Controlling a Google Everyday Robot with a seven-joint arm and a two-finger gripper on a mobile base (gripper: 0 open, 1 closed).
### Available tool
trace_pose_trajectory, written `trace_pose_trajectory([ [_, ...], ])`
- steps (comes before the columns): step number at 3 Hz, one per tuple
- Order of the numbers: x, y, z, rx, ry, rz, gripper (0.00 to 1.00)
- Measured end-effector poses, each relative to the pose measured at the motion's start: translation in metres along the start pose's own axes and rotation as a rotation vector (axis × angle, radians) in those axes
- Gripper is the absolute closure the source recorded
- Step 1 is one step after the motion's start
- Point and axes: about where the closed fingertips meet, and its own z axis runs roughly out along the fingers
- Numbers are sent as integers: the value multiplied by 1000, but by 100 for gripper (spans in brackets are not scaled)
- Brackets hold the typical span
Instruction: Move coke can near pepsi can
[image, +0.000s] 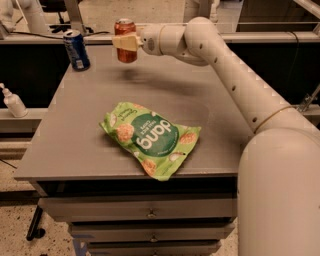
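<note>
The coke can, now in the air above the table's back, will be put down by my gripper on the grey table (103, 70) close beside the pepsi can, toward my arm.
The coke can (125, 33) is a red-orange can with a silver top, held upright in the air above the back of the grey table (90, 125). My gripper (124, 42) is shut on the coke can, its tan fingers wrapping the can's middle. The pepsi can (77, 49) is dark blue and stands upright at the table's back left corner, a short way left of the held can. My white arm (225, 65) reaches in from the right.
A green Dang snack bag (149, 138) lies flat near the table's front middle. A white pump bottle (13, 101) stands on a lower shelf at the left. Drawers (145, 212) sit under the tabletop.
</note>
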Motion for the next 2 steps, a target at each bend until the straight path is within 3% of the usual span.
trace_pose_trajectory([
  [1,1,27,29,-47,27,-63,100],
  [2,5,40,52,-72,55,-116,100],
])
